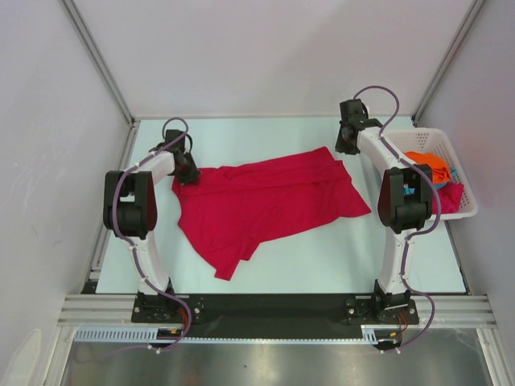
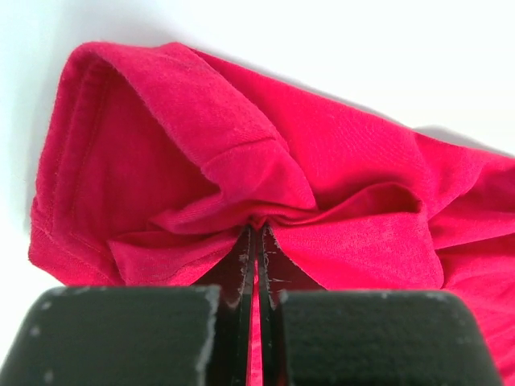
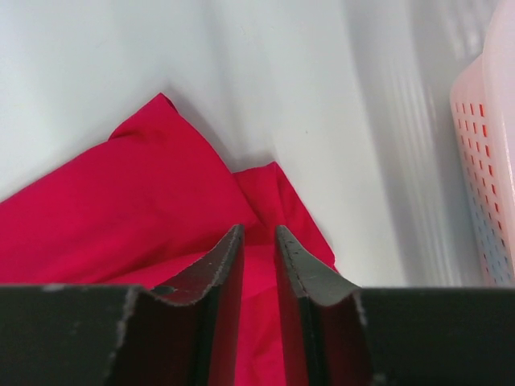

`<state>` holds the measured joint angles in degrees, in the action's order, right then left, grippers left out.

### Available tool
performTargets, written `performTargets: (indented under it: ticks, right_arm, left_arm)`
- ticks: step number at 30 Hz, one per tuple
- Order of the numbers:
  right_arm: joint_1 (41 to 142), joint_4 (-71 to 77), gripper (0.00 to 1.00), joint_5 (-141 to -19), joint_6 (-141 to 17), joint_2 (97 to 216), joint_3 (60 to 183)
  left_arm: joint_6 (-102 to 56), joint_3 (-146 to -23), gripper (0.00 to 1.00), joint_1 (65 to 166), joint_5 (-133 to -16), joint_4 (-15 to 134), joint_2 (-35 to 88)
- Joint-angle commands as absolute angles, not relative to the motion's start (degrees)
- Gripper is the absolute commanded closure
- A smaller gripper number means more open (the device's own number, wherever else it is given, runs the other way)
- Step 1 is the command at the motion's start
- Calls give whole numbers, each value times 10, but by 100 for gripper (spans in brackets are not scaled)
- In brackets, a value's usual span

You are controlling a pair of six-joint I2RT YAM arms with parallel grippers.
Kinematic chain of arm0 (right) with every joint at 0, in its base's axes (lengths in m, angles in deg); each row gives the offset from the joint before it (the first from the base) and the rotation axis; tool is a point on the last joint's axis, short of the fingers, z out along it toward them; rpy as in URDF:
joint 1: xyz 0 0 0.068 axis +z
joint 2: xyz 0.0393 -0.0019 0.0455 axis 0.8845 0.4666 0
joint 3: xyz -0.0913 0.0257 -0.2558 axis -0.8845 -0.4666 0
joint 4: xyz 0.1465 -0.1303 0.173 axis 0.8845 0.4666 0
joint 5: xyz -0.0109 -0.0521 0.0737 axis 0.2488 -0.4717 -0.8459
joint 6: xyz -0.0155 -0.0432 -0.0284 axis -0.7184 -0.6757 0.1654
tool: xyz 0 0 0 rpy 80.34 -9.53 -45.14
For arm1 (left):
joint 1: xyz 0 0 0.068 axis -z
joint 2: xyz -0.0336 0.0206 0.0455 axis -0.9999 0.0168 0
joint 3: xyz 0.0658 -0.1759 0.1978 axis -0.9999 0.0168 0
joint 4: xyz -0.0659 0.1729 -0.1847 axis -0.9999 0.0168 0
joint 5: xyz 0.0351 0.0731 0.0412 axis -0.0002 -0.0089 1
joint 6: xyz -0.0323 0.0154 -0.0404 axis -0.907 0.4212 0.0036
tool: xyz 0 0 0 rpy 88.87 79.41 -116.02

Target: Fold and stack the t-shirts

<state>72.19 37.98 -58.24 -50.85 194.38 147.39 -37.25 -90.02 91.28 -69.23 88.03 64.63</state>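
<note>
The left gripper pinches a bunched fold at the corner of the red t-shirt, so it should open and take the cloth nearer the t-shirt's middle [image 1: 212,193] to straighten it before folding.
A crimson red t-shirt [image 1: 265,201] lies spread and rumpled across the middle of the table. My left gripper [image 1: 187,170] is at its far left corner, shut on a bunched fold of the red cloth [image 2: 241,161], which puckers at the fingertips [image 2: 259,229]. My right gripper [image 1: 348,145] hovers over the shirt's far right corner [image 3: 161,201]. Its jaws [image 3: 259,233] stand a narrow gap apart, with red cloth showing below and between them. An orange t-shirt [image 1: 426,165] lies in the basket, with a bit of teal [image 1: 452,172] beside it.
The white slatted basket [image 1: 465,189] stands at the right table edge, close beside the right arm; its wall [image 3: 491,161] shows in the right wrist view. More red cloth [image 1: 449,198] lies in it. White walls and metal posts enclose the table.
</note>
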Motion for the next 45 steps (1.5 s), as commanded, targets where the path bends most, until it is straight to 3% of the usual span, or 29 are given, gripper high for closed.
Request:
performTargets:
  ticks: [1,10,25,35,45]
  right_arm:
    - [719,371,76,-581,-513,1912,1470]
    - [720,365,79,-588,-511,1908,1461]
    - [724,360,80,-592,-509,1899,1444]
    - [731,360,79,-594,-506,1895,1441]
    - [731,364,78,-590,-509,1894,1440]
  left_arm:
    - [-381,-908,100,913,-683,878,620]
    - [-386,-893,100,924,-668,882,545]
    - [-385,-710,100,991,-645,887,374]
    - [-392,-684,99,1011,-643,912,368]
    - [-392,-695,60,1013,-638,936,342]
